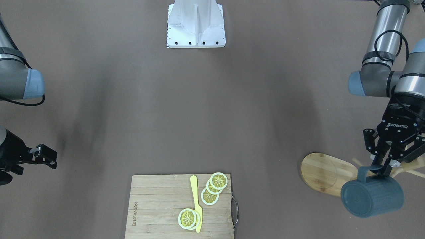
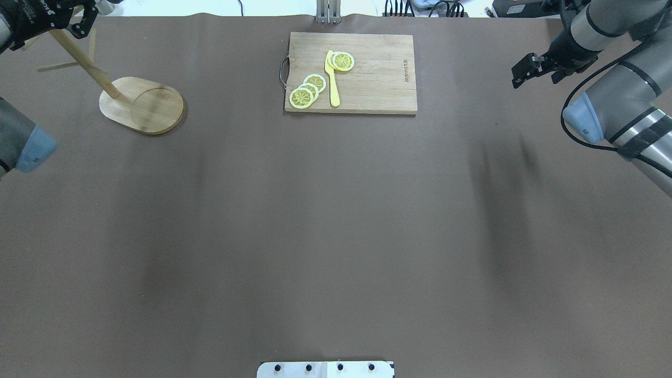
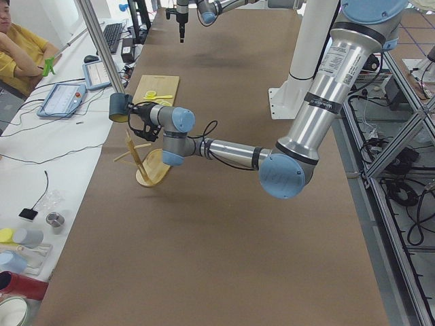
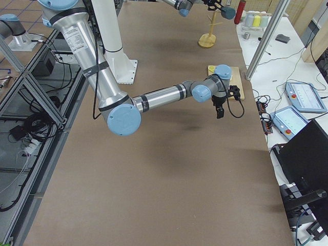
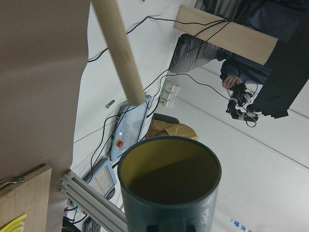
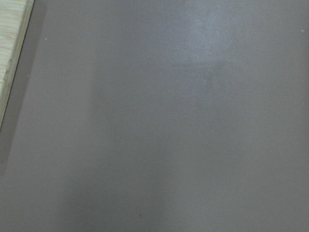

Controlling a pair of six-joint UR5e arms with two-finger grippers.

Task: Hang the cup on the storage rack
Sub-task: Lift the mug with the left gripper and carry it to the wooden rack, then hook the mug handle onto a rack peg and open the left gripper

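The cup will leave my left gripper on a peg (image 1: 384,178) between the storage rack's oval base and its post tip.
The cup (image 1: 372,196), a dark teal-blue mug, hangs on its side from my left gripper (image 1: 382,167), which is shut on its loop handle. It is held in the air just beside the storage rack, a bamboo mug tree with an oval base (image 1: 323,174) and thin pegs (image 1: 411,166). In the left wrist view the cup's yellowish mouth (image 5: 169,183) sits just below a dowel of the rack (image 5: 118,48). The overhead view shows the rack's base (image 2: 142,105) and post (image 2: 84,65); the cup is out of that view. My right gripper (image 2: 525,71) is open and empty, far from both.
A rectangular wooden cutting board (image 1: 159,205) with lemon slices (image 1: 212,189) and a yellow knife (image 1: 196,202) lies at the table's operator-side edge. The robot's white base (image 1: 196,25) stands opposite. An operator (image 3: 17,51) sits beyond the table edge.
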